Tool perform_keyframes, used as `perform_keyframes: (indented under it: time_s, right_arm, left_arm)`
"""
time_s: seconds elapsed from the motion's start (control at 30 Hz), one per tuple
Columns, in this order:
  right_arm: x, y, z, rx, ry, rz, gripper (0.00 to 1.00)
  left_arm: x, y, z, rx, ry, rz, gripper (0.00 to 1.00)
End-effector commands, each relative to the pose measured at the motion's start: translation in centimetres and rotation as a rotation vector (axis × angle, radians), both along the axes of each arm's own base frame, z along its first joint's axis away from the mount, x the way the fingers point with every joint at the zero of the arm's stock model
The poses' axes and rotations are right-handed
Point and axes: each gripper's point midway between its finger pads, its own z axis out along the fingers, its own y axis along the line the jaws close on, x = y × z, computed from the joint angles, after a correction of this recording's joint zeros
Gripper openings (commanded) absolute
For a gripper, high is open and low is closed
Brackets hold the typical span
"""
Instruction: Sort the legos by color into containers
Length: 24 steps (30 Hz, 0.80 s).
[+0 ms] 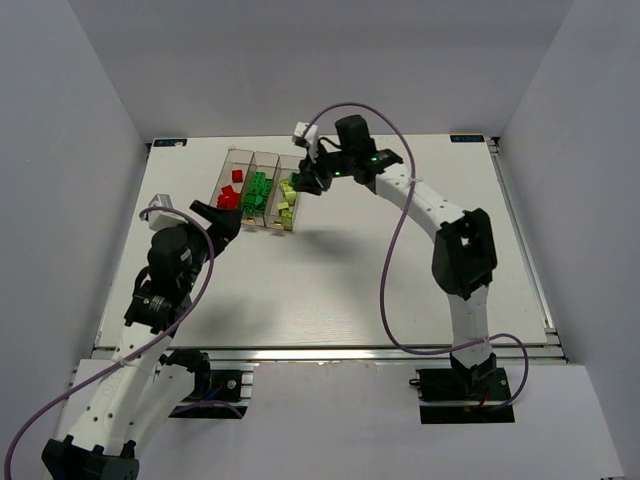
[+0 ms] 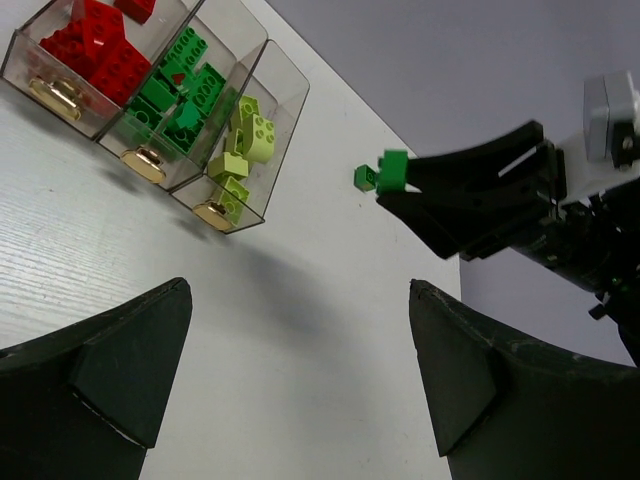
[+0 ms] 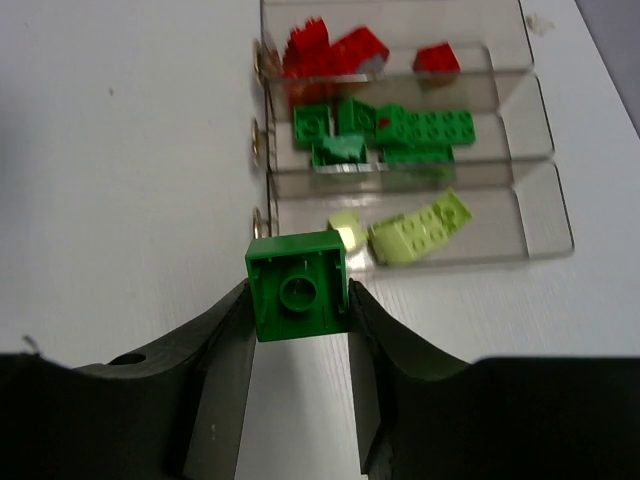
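Note:
I need to use my right gripper to set the dark green brick down among the dark green legos in the middle container (image 1: 262,191) (image 3: 405,137).
Three joined clear containers (image 1: 237,152) stand at the back left of the table. The left one holds red legos (image 1: 229,197), the middle one dark green legos (image 1: 258,192), the right one pale yellow-green legos (image 1: 287,207). My right gripper (image 1: 306,183) hovers just right of the pale bin and is shut on a dark green brick (image 3: 298,286), hollow underside toward the camera. That brick also shows in the left wrist view (image 2: 392,171). My left gripper (image 1: 216,216) is open and empty, high over the table in front of the red bin.
The bins show in the right wrist view (image 3: 520,225) and the left wrist view (image 2: 285,95), with round brass knobs (image 2: 143,160) on their near ends. Grey walls enclose the table on three sides. One loose green brick shows on the white table (image 1: 350,280).

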Motion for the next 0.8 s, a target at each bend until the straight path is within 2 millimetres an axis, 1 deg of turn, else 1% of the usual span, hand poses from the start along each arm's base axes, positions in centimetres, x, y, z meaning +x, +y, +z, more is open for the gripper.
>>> perform_keyframes:
  time_s: [0.0, 0.03, 0.07, 0.13, 0.17, 0.23, 0.27, 0.3, 0.33, 0.37, 0.4, 0.43, 0.47, 0.53, 0.57, 0.6, 0.63, 0.67, 0.7, 0.77]
  right_arm:
    - [1.0, 3.9, 2.7, 0.103, 0.024, -0.025, 0.00]
    - [1.3, 5.0, 2.0, 0.106, 0.033, -0.028, 0.00]
    - [0.6, 6.7, 2.7, 0.124, 0.026, -0.010, 0.00]
    - [0.2, 8.4, 2.1, 0.134, 0.016, 0.006, 0.00]
    - [-0.8, 9.7, 1.8, 0.141, 0.026, 0.023, 0.00]
    - [-0.8, 11.3, 1.2, 0.164, 0.021, 0.012, 0.00]
    - [-1.4, 12.2, 0.8, 0.172, 0.038, 0.013, 0.00]
    - [-1.1, 12.8, 0.0, 0.172, 0.037, -0.003, 0.00]
    - [-1.0, 13.3, -0.3, 0.176, 0.038, -0.013, 0.00]
    - [-0.7, 14.2, 0.4, 0.214, 0.002, -0.017, 0.00]
    - [-0.1, 14.5, 0.6, 0.229, -0.005, -0.054, 0.00]
    - [0.3, 14.9, -0.2, 0.231, -0.005, -0.073, 0.00]
    - [0.6, 15.5, -0.1, 0.247, -0.023, -0.083, 0.00]
    - [1.7, 16.0, -0.8, 0.248, -0.043, -0.126, 0.00]
    - [2.1, 16.2, -1.1, 0.250, -0.047, -0.138, 0.02]
    - [2.7, 16.3, -2.1, 0.244, -0.051, -0.162, 0.03]
    - [3.2, 16.4, -1.9, 0.251, -0.061, -0.173, 0.05]
    - [3.4, 16.5, -2.2, 0.250, -0.063, -0.182, 0.06]
    - [3.8, 16.5, -3.1, 0.241, -0.065, -0.195, 0.06]
    - [4.2, 16.5, -3.4, 0.237, -0.077, -0.204, 0.08]
  left_arm:
    - [-0.6, 0.6, 2.0, 0.011, -0.045, 0.017, 0.98]
    - [-0.7, 0.7, 2.0, 0.013, -0.042, 0.018, 0.98]
    - [-1.0, 0.9, 2.3, 0.012, -0.052, 0.024, 0.98]
    - [-1.3, 1.1, 2.5, 0.018, -0.052, 0.029, 0.98]
    - [-1.4, 1.3, 2.5, 0.022, -0.052, 0.038, 0.98]
    - [-1.8, 1.5, 2.5, 0.022, -0.054, 0.044, 0.98]
    - [-1.9, 1.6, 2.6, 0.022, -0.057, 0.047, 0.98]
    - [-2.1, 1.7, 2.6, 0.019, -0.060, 0.049, 0.98]
    - [-2.2, 1.7, 2.5, 0.018, -0.061, 0.051, 0.98]
    - [-2.3, 1.8, 2.5, 0.017, -0.061, 0.051, 0.98]
    - [-2.4, 1.8, 2.5, 0.016, -0.061, 0.053, 0.98]
    - [-2.6, 1.9, 2.4, 0.018, -0.057, 0.056, 0.98]
    - [-2.7, 2.0, 2.4, 0.018, -0.055, 0.056, 0.98]
    - [-3.0, 2.2, 2.4, 0.019, -0.057, 0.062, 0.98]
    - [-3.1, 2.2, 2.3, 0.020, -0.054, 0.063, 0.98]
    - [-3.2, 2.3, 2.1, 0.021, -0.051, 0.066, 0.98]
    - [-3.4, 2.4, 2.2, 0.021, -0.056, 0.069, 0.98]
    - [-3.4, 2.4, 2.1, 0.020, -0.054, 0.070, 0.98]
    - [-3.5, 2.5, 2.1, 0.020, -0.054, 0.072, 0.98]
    - [-3.6, 2.5, 2.0, 0.020, -0.054, 0.071, 0.98]
